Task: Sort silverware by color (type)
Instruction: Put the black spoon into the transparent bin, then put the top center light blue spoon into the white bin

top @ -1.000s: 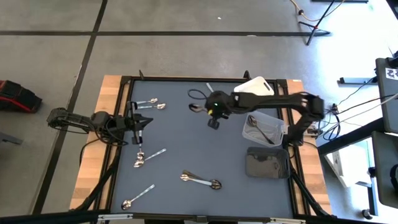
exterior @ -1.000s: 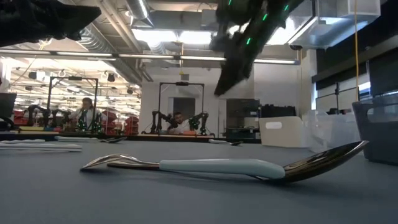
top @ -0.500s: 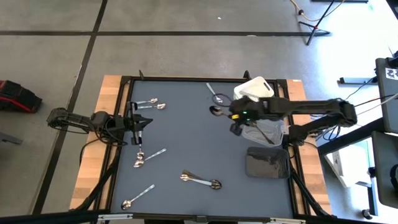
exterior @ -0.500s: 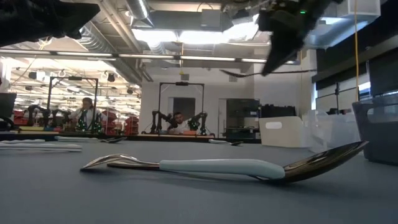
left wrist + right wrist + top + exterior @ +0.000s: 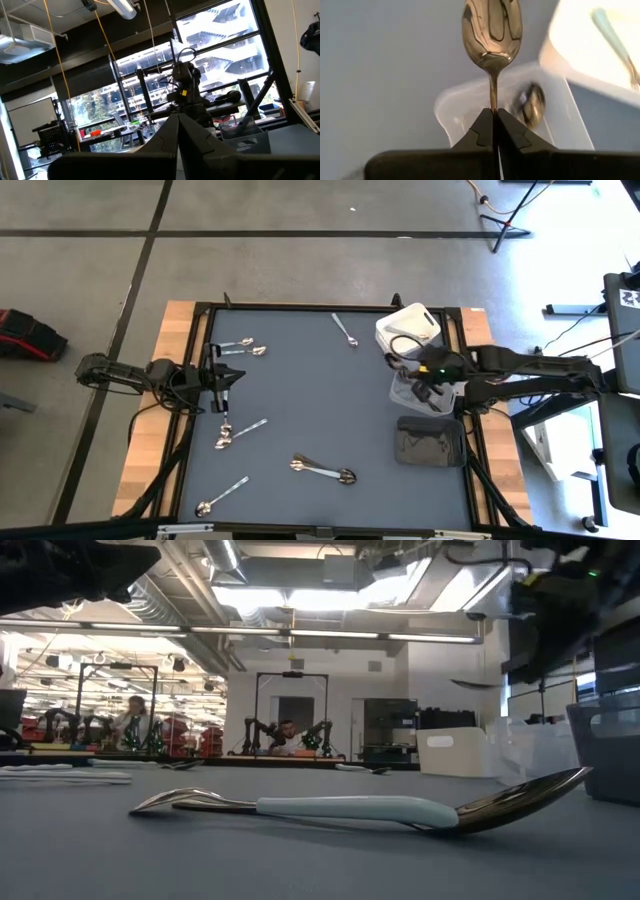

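Observation:
I should use my right gripper to put the shiny spoon inside the clear bin (image 5: pixel 428 399) (image 5: pixel 507 125), next to the other spoon.
My right gripper (image 5: pixel 412 372) is shut on a shiny spoon (image 5: pixel 491 30), held in the air over the clear bin (image 5: pixel 428 392) at the table's right side. In the low view the spoon shows as a thin dark shape (image 5: pixel 476 685) high up. One spoon (image 5: pixel 532 102) lies inside the clear bin. My left gripper (image 5: pixel 225 377) hangs shut and empty above the table's left side, its fingers together in the left wrist view (image 5: pixel 177 132). Other spoons lie flat on the mat: a pair (image 5: pixel 240 346) at the far left, one (image 5: pixel 345 330) at the far edge, a pair (image 5: pixel 238 432), a pair (image 5: pixel 322 470) and one (image 5: pixel 222 495). My right gripper pinches the spoon's thin handle (image 5: pixel 493 97) between its two fingertips (image 5: pixel 482 125). The spoon runs on in line with the fingers, bowl end (image 5: pixel 491 30) foremost. The fingers slant down from the table's right side. The spoon is lifted clear, over the clear bin's left rim.
A white bin (image 5: pixel 408 328) stands just beyond the clear bin and holds a pale-handled piece (image 5: pixel 615 40). A dark bin (image 5: pixel 430 442) stands on the near side of the clear bin. A pale-handled spoon (image 5: pixel 350 808) lies close to the low camera. People sit in the room behind.
My right gripper has carried the spoon from above the table's far middle toward the right edge and a little nearer, until it is over the clear bin. It has stayed shut on the spoon.

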